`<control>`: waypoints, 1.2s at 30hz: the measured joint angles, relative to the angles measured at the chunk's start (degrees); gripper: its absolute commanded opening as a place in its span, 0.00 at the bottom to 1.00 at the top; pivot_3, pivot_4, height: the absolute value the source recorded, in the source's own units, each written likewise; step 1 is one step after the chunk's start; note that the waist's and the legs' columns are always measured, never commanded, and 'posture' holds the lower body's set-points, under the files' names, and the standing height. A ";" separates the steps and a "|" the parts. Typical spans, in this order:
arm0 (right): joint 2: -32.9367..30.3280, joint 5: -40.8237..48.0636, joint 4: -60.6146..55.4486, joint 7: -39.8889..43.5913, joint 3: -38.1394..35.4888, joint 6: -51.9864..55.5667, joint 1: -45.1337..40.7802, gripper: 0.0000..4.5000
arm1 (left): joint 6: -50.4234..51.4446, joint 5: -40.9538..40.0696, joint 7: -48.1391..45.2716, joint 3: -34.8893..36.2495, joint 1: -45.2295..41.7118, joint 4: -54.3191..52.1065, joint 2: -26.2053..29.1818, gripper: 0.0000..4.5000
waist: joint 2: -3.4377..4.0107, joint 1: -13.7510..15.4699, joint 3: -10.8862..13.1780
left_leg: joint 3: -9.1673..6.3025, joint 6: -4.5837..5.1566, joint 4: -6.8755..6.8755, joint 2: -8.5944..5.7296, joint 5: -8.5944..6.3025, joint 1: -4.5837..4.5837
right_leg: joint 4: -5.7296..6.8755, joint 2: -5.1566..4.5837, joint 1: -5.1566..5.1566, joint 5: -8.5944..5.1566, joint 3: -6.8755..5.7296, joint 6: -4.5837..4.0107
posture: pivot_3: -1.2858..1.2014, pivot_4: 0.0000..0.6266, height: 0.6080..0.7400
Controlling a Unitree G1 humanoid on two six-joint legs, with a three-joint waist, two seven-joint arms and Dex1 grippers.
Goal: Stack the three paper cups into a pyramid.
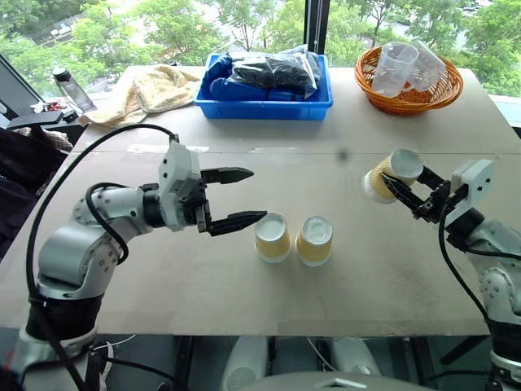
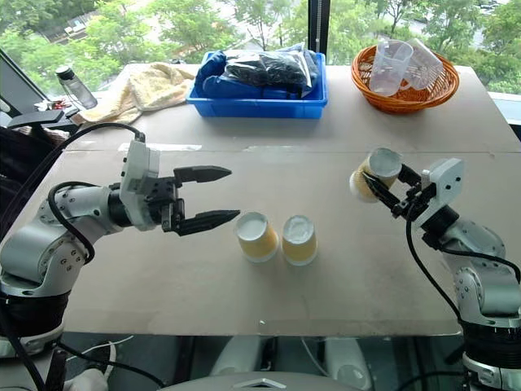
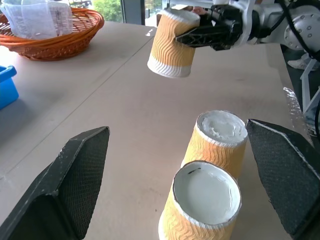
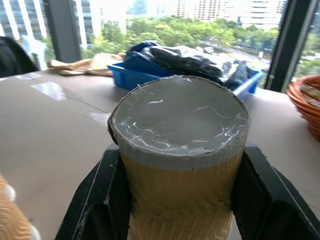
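Next, I release the right gripper's third paper cup across the tops of the two [image 1: 295, 230] touching cups.
Two paper cups [image 1: 272, 237] [image 1: 314, 240] stand upside down, side by side and touching, in the middle of the table [image 1: 163, 285]. The left wrist view shows the same pair as a near cup [image 3: 205, 205] and a far cup [image 3: 217, 142]. My left gripper [image 1: 236, 197] is open, level, just left of the pair, pointing at them. The third paper cup [image 1: 389, 175] hangs tilted above the table to the right, with my right gripper [image 1: 399, 189] shut on its ribbed side. Its white base [image 4: 180, 115] faces the right wrist camera.
A blue bin [image 1: 264, 106] of dark bags stands at the back centre. A wicker basket [image 1: 407, 98] with clear plastic measuring cups is at the back right. A yellow towel [image 1: 151, 90] and a bottle [image 1: 73, 90] lie at the back left.
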 measured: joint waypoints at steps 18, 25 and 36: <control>-2.38 7.15 -10.49 2.78 19.39 18.52 -12.89 0.41 | 2.13 -6.79 -12.64 13.55 7.59 3.00 7.54 1.00 | -0.18 0.09 0.08 | -0.21 -0.19 0.14 -0.01 0.11 -0.62 | -0.03 -0.10 -0.47 0.00 -0.28 0.00 | 0.52 0.24 1.00; -1.82 3.98 -8.12 3.33 19.94 17.95 -14.64 0.41 | 3.05 -8.72 -13.45 13.73 7.16 1.80 8.04 1.00 | -0.18 0.08 0.08 | -0.21 -0.19 0.14 -0.02 0.11 -0.62 | -0.03 -0.10 -0.47 0.00 -0.29 0.00 | 0.52 0.24 1.00; -1.57 5.18 -7.75 5.12 19.14 18.01 -14.82 0.99 | 3.16 -9.93 -13.69 13.17 5.71 0.41 8.03 1.00 | -0.18 0.00 0.08 | -0.21 -0.20 0.14 -0.02 0.11 -0.62 | -0.02 -0.10 -0.47 0.00 -0.28 0.00 | 0.52 0.24 1.00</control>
